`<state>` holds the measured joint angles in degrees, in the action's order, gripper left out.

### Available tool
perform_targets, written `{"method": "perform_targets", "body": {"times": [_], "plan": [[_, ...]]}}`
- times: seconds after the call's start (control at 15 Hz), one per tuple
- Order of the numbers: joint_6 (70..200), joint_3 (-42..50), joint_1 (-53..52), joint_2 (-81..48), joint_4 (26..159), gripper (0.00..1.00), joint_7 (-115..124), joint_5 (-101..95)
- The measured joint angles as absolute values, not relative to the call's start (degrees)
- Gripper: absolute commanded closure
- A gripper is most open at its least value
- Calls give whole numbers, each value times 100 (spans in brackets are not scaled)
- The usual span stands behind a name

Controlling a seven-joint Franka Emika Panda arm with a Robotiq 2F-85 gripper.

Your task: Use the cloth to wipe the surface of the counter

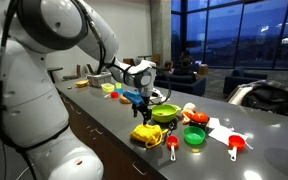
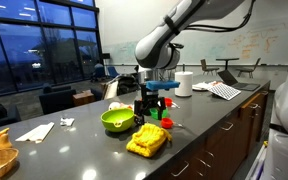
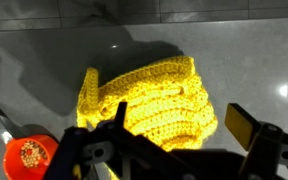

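Observation:
The robot's gripper will next go down to the crumpled middle of the yellow cloth (image 1: 147, 131) (image 3: 172, 120) and close there, leaving the cloth's loop free.
A crumpled yellow knitted cloth (image 1: 145, 135) (image 2: 148, 139) lies on the dark grey counter (image 1: 104, 115) (image 2: 84, 150) near its front edge. My gripper (image 1: 136, 100) (image 2: 150, 110) hangs just above the cloth, apart from it. In the wrist view the cloth (image 3: 154, 95) fills the middle, and the gripper (image 3: 181, 125) is open and empty, with the left finger over the cloth and the right one just past its right edge.
A green bowl (image 1: 164, 114) (image 2: 117, 120) stands just behind the cloth. A red measuring cup (image 1: 172, 145) (image 2: 168, 124) (image 3: 26, 155) lies beside it. A green cup (image 1: 194, 135), another red scoop (image 1: 235, 145), a paper roll (image 2: 185, 84) and a napkin (image 2: 34, 131) are further along.

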<state>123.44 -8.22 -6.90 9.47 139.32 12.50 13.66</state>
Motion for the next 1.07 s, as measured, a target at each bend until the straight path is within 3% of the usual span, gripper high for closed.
{"method": "perform_targets", "body": {"times": [1.07], "plan": [[12698, -786, -690, -155, 13718, 0, 804, 1673]]}}
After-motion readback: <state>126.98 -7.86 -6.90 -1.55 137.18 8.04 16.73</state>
